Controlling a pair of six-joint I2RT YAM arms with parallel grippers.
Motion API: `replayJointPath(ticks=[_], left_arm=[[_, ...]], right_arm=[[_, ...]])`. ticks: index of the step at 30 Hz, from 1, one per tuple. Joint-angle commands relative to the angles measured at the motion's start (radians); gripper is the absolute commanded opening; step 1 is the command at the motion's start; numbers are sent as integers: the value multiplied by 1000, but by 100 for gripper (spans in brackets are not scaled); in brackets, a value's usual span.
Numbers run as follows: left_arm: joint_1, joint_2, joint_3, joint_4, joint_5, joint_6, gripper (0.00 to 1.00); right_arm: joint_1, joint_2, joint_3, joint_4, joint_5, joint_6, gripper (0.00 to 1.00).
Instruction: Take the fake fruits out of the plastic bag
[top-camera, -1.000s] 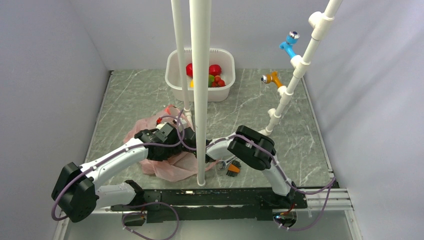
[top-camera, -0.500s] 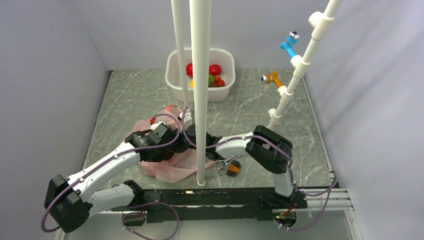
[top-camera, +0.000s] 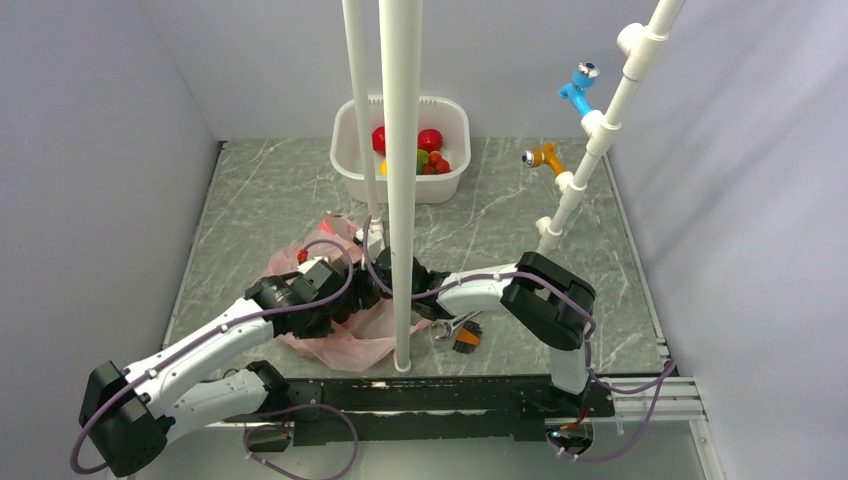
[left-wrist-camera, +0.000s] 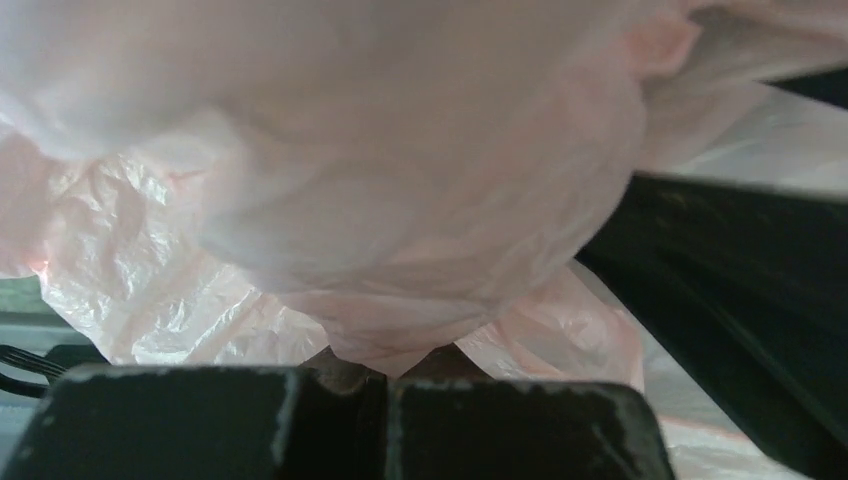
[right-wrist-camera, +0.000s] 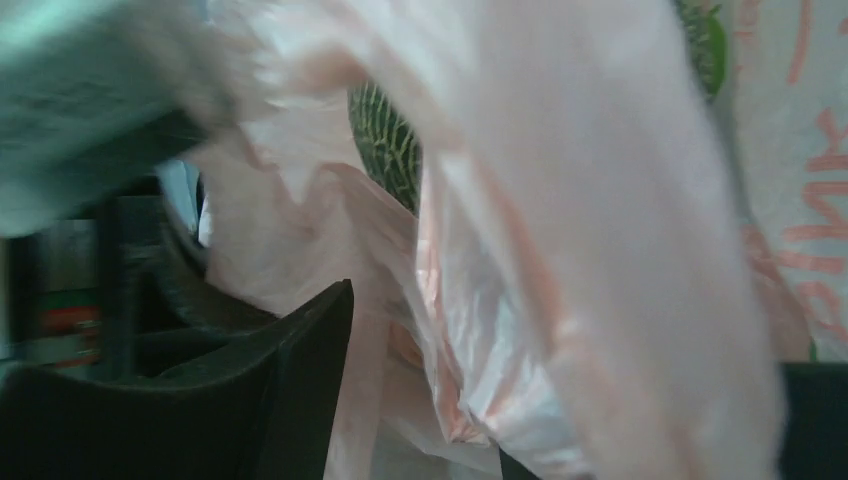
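A fold of the plastic bag's film is hanging between the fingers of my right gripper, so next I keep that right gripper open and reach past the fold to grab the dark round fruit (right-wrist-camera: 404, 345).
The pink plastic bag (top-camera: 335, 335) lies crumpled on the marble table (top-camera: 270, 190), left of centre. My left gripper (top-camera: 350, 295) is shut on a fold of its film (left-wrist-camera: 385, 350). My right gripper (top-camera: 388, 283), partly behind a white pole, stands open at the bag with loose film (right-wrist-camera: 450, 330) draped between its fingers (right-wrist-camera: 290, 390). A dull-green netted ball (right-wrist-camera: 385, 130) shows through the bag's folds in the right wrist view. A small red cable plug (top-camera: 302, 256) peeks out on my left wrist camera. Fake fruits, red (top-camera: 431, 139) and green (top-camera: 423, 156), lie in the white tub (top-camera: 345, 150).
Two white poles (top-camera: 400, 180) rise mid-table, one right in front of the grippers. An orange-handled tool (top-camera: 465, 338) and a metal wrench (top-camera: 445, 328) lie just right of the bag. A slanted white rack (top-camera: 590, 140) with blue and orange pegs stands at the right.
My left arm has drawn back a little toward the front left and my right elbow has swung right. The bag has bunched up closer to the front; the red cable plug sits lower.
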Motion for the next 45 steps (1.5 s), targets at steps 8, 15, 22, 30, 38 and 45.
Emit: replayJointPath(ticks=[8, 15, 22, 30, 38, 45], left_arm=[[-79, 96, -18, -32, -42, -127, 0], [-79, -16, -12, -38, -103, -168, 0], [-79, -101, -52, 49, -112, -169, 0], [-79, -64, -44, 36, -102, -157, 0], [-81, -58, -74, 77, -65, -149, 0], [-82, -59, -85, 95, -49, -145, 0]], right_arm=[[26, 51, 21, -36, 38, -166, 75], [30, 11, -66, 68, -11, -177, 81], [30, -51, -111, 85, 19, -236, 91], [29, 39, -19, 66, 40, -225, 79], [30, 104, 34, 62, 40, -194, 75], [31, 166, 68, 29, 37, -193, 58]])
